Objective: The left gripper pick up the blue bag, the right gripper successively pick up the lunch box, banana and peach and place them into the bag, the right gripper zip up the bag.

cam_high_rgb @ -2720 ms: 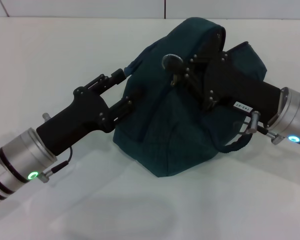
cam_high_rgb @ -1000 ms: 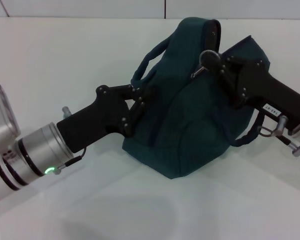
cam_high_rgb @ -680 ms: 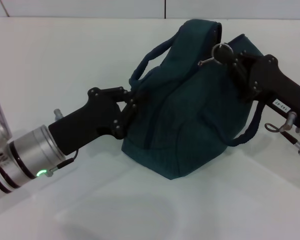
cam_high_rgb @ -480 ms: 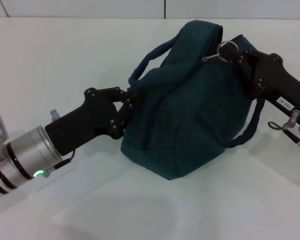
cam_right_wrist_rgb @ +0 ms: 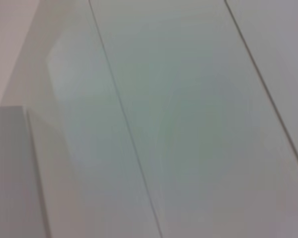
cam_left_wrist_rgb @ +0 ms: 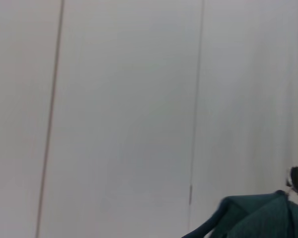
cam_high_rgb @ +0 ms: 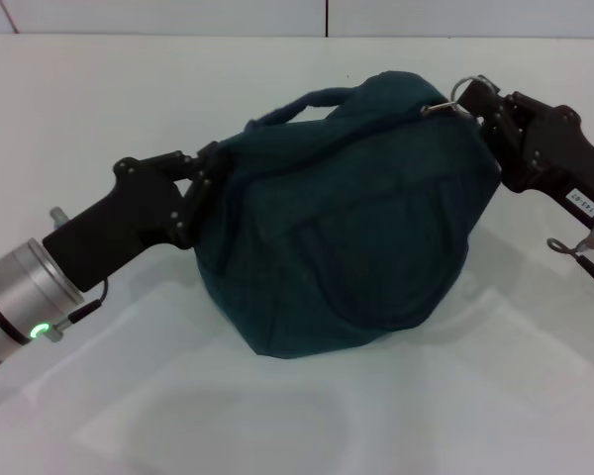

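Observation:
My right gripper should open, back off and take the zipper pull (cam_high_rgb: 459, 96) from lower down, because the bag's corner slants up with the zipper pull.
The blue bag (cam_high_rgb: 346, 218) bulges in the middle of the head view, its top drawn together and its handle (cam_high_rgb: 307, 102) arching over the left side. My left gripper (cam_high_rgb: 206, 170) is shut on the fabric at the bag's left end. At the bag's upper right corner my right gripper (cam_high_rgb: 475, 99) is shut on the metal zipper pull (cam_high_rgb: 462, 87). A corner of the bag (cam_left_wrist_rgb: 260, 218) shows in the left wrist view. The lunch box, banana and peach are out of view.
The bag rests on a white table (cam_high_rgb: 129, 89) with a pale wall behind it. The right wrist view holds only white panels (cam_right_wrist_rgb: 179, 124) with thin seams.
The right gripper has drawn the zipper pull across the bag's top to its right end. The left gripper has pulled back to the left, and the bag has spread wider and rounder.

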